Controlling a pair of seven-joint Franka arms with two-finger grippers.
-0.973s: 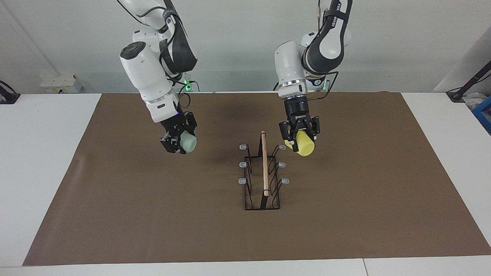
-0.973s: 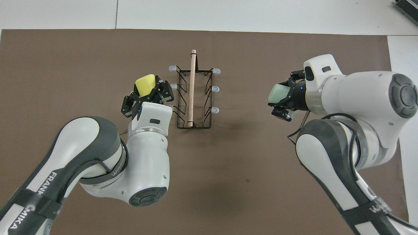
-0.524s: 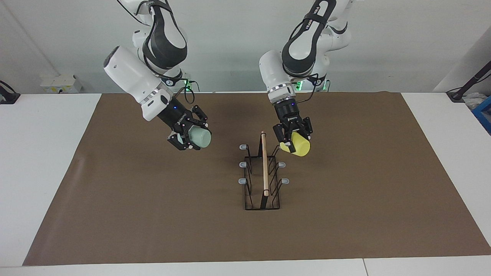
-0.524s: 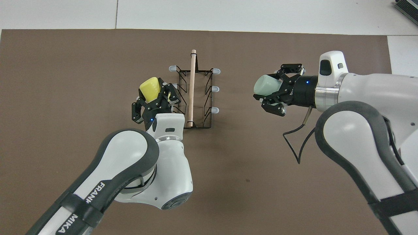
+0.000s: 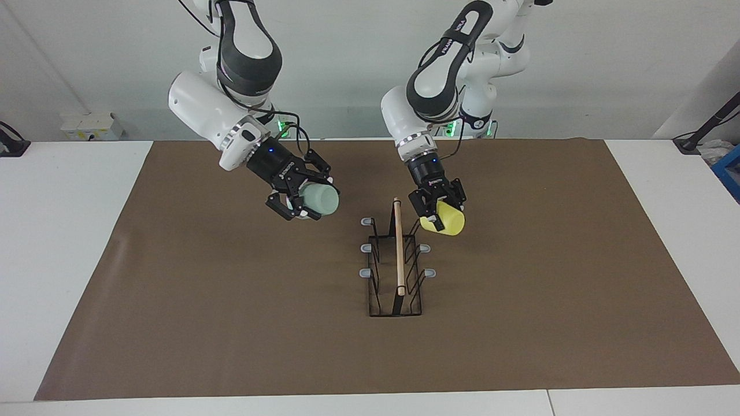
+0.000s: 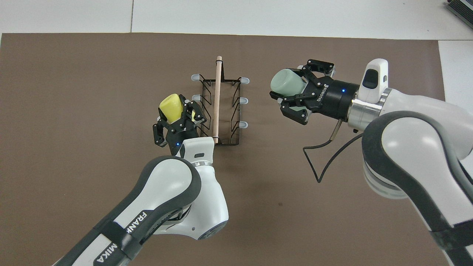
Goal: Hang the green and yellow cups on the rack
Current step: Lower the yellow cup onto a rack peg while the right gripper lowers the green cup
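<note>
I should use my left gripper to let go of the yellow cup on the rack's peg (image 6: 197, 120) that is nearest the robots and faces away from the green cup.
The black wire rack (image 5: 398, 300) (image 6: 236, 111) stands mid-mat, its wooden rod (image 5: 398, 248) (image 6: 217, 99) on top and grey-tipped pegs (image 5: 366, 221) along both sides. My left gripper (image 5: 436, 211) (image 6: 177, 116) is shut on the yellow cup (image 5: 448, 221) (image 6: 170, 106), held tilted right beside the rack at the peg nearest the robots on the left arm's side. Whether cup and peg touch I cannot tell. My right gripper (image 5: 309, 202) (image 6: 292, 96) is shut on the green cup (image 5: 322, 199) (image 6: 286, 83), held on its side above the mat, apart from the rack on the right arm's side.
A brown mat (image 5: 520, 318) (image 6: 74, 74) covers most of the white table (image 5: 69, 231). A blue box (image 5: 729, 170) sits at the table edge toward the left arm's end. A loose black cable (image 6: 321, 159) hangs from the right wrist.
My right gripper has carried the green cup closer to the rack and turned it sideways. My left gripper has tilted and brought the yellow cup in against the rack's side.
</note>
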